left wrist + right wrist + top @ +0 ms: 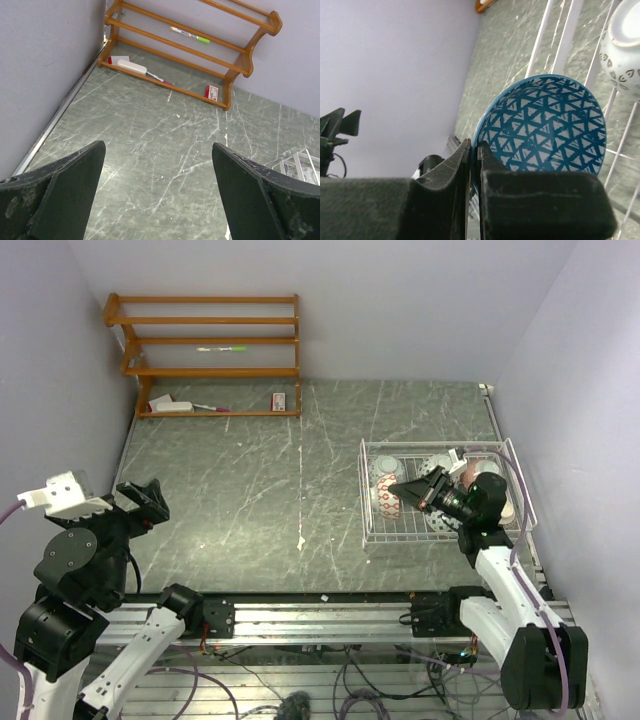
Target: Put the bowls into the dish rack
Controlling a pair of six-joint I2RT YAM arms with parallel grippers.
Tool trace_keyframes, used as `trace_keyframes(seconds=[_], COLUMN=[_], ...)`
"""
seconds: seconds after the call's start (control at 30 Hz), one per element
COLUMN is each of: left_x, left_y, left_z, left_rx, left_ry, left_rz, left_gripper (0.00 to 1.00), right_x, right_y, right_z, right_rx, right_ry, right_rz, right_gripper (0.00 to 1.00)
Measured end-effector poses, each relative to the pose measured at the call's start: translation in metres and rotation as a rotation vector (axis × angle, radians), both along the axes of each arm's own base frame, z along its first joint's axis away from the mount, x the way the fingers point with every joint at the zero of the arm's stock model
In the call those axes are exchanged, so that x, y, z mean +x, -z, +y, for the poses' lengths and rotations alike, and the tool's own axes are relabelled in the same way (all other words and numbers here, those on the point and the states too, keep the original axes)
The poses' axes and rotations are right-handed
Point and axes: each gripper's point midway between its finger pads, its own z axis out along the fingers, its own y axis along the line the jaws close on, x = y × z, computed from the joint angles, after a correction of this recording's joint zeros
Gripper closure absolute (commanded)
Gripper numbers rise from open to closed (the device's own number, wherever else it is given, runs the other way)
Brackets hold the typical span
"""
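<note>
The robot's right gripper needs to set the blue bowl down in the front corner of the dish rack (405, 516), beside the pale bowls.
The blue bowl (545, 125), with a triangle pattern inside, stands on edge in the right wrist view. My right gripper (474, 150) is shut on its rim, one finger inside and one outside. From above, that gripper (400, 486) reaches into the left half of the white wire dish rack (440, 538), holding the bowl, which is red-patterned outside, next to other pale bowls (437, 464). A pale bowl with a dark pattern (622, 45) sits beyond the rack wires (560, 30). My left gripper (159, 145) hangs open and empty over the bare table at the far left (145, 502).
An orange wooden shelf (210, 355) stands at the back left against the wall, with a pen and small items on it (200, 50). A corner of the rack (300, 165) shows at the right of the left wrist view. Walls close in the table on both sides.
</note>
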Motion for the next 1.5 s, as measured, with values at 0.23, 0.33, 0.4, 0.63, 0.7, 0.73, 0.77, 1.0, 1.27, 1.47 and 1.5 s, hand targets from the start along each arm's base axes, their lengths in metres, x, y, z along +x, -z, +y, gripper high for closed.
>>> trace_keyframes(seconds=[0.23,0.33,0.4,0.63,0.7,0.73,0.77,1.0,1.27,1.47,1.5], left_x=[0.0,0.0,0.0,0.002,0.004,0.004,0.005,0.009,0.011,0.014,0.015], left_y=[0.0,0.0,0.0,0.002,0.003,0.003,0.003,0.006,0.01,0.011,0.012], left_z=[-0.001,-0.001,-0.001,-0.001,-0.002,-0.002,-0.003,-0.005,-0.006,-0.007,-0.008], left_rx=[0.0,0.0,0.0,0.002,0.003,0.004,0.004,0.007,0.013,0.014,0.015], left_ry=[0.002,0.002,0.002,0.002,0.002,0.003,0.003,0.004,0.004,0.004,0.004], left_rz=[0.0,0.0,0.0,0.004,0.007,0.009,0.01,0.018,0.029,0.031,0.033], left_gripper=[0.01,0.01,0.01,0.01,0.01,0.01,0.01,0.01,0.01,0.01,0.01], right_x=[0.001,0.002,0.001,0.001,0.001,0.001,0.002,0.005,0.018,0.029,0.03], right_y=[0.007,0.013,0.021,0.046,0.048,0.048,0.049,0.053,0.061,0.068,0.073], right_z=[0.001,-0.001,-0.002,-0.009,-0.01,-0.011,-0.012,-0.024,-0.042,-0.058,-0.061], right_rx=[0.061,0.073,0.08,0.082,0.082,0.081,0.08,0.05,-0.02,-0.111,-0.136], right_ry=[-0.005,0.004,0.008,0.033,0.029,0.026,0.023,0.024,0.084,0.157,0.173], right_rz=[0.054,0.087,0.118,0.218,0.222,0.223,0.226,0.248,0.245,0.227,0.234], right_gripper=[1.0,1.0,1.0,1.0,1.0,1.0,1.0,0.9,0.81,0.72,0.71])
